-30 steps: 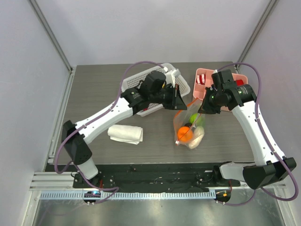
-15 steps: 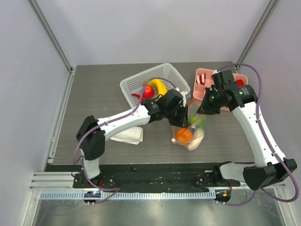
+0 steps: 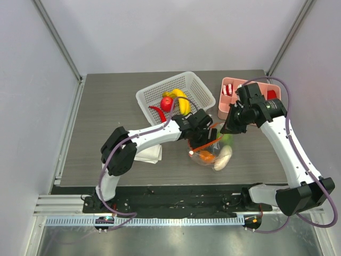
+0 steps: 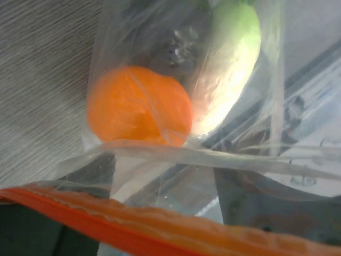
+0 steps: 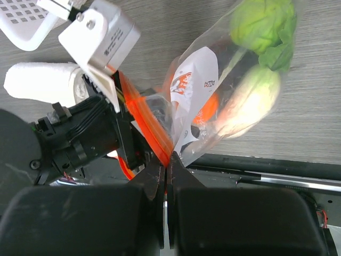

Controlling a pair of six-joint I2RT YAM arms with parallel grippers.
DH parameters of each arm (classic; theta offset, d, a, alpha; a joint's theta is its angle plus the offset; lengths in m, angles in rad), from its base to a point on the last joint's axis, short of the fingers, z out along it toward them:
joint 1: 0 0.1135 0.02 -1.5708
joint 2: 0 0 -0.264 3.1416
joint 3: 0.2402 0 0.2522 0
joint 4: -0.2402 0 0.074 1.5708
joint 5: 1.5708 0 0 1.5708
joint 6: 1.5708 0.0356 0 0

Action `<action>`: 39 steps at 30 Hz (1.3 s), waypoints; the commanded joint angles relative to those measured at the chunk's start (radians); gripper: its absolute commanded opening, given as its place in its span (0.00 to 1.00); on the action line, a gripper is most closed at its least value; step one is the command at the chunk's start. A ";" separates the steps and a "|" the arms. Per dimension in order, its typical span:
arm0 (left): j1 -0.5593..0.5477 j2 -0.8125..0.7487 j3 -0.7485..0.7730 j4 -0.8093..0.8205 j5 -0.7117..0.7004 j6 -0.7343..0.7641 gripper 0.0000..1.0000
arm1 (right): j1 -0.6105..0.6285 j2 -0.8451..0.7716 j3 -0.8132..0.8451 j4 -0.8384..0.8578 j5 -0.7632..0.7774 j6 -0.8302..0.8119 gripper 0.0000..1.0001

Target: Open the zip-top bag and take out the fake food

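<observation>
I will open my left gripper, reach deeper past the bag's zip and close it around the orange (image 4: 139,106), because the bag's film folds across the space before the orange.
The clear zip-top bag (image 3: 211,150) hangs by its orange-red zip strip (image 5: 146,125), and my right gripper (image 5: 166,159) is shut on that strip. Fake food shows inside it: an orange (image 4: 137,111), a white radish (image 5: 250,98), a green piece (image 5: 261,21) and a dark piece (image 4: 177,45). My left gripper (image 3: 202,128) is at the bag's mouth and open. Its dark fingers (image 4: 266,205) show through the plastic film, with the zip strip (image 4: 160,226) lying across them. A banana (image 3: 181,100) and a red apple (image 3: 167,102) lie in the white basket (image 3: 198,85).
A rolled white cloth (image 3: 149,153) lies left of the bag under the left arm. A pink tray (image 3: 230,106) with red-and-white striped pieces (image 3: 227,90) stands behind the right gripper. A red chili-like piece (image 3: 157,113) also sits in the basket.
My left gripper swung from over the basket down to the bag's mouth and opened. The right gripper kept its hold on the zip strip and shifted slightly left.
</observation>
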 commanded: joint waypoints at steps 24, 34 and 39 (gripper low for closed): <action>-0.002 -0.036 0.020 -0.097 -0.220 -0.462 0.48 | 0.012 -0.040 -0.019 0.064 -0.006 0.050 0.01; -0.005 0.027 0.040 -0.087 -0.271 -0.650 0.59 | 0.015 -0.042 -0.036 0.069 -0.010 0.050 0.01; -0.009 0.034 0.028 -0.012 -0.273 -0.683 0.67 | 0.022 -0.036 -0.044 0.080 -0.011 0.057 0.01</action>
